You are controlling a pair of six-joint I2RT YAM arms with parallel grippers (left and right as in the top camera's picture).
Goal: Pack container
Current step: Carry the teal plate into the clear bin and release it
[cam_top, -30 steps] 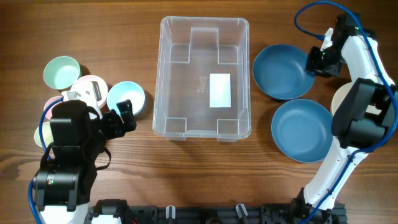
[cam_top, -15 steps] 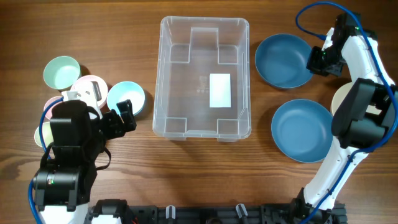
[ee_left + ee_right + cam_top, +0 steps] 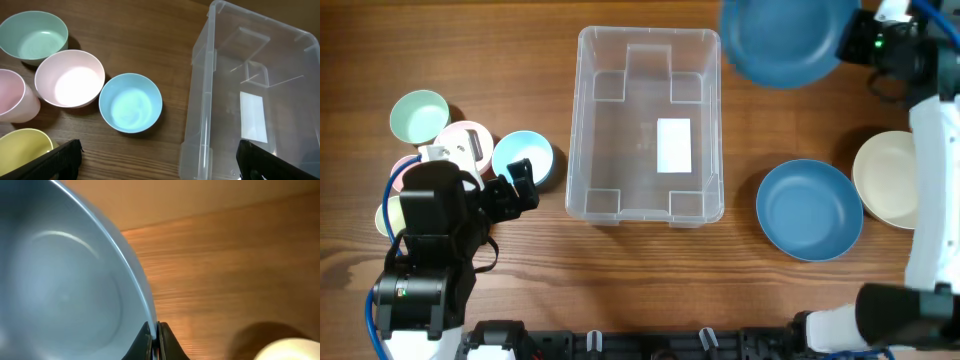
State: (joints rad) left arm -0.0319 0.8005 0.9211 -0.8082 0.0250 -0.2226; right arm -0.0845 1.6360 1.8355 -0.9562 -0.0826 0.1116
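Observation:
The robot's right gripper needs to release the dark blue plate in the middle of the clear plastic container [image 3: 639,123], overlapping the white label.
The clear plastic container [image 3: 585,120] stands empty in the middle of the table, a white label on its base; it also shows in the left wrist view [image 3: 200,100]. My right gripper [image 3: 850,42] is shut on the rim of a dark blue plate [image 3: 785,40] and holds it raised at the container's far right corner. In the right wrist view the jaws [image 3: 155,332] pinch that plate's rim [image 3: 60,280]. My left gripper [image 3: 518,185] is open and empty, left of the container, near a light blue cup [image 3: 530,152].
A second dark blue plate [image 3: 810,208] and a cream plate [image 3: 885,178] lie at the right. At the left stand a green cup [image 3: 418,115], a pink cup [image 3: 70,77], another pink cup [image 3: 12,95] and a yellow cup [image 3: 25,145].
My right gripper has lifted the dark blue plate off the table and carried it up and toward the far edge. The cream plate is now only partly covered by the right arm. The left arm has not moved.

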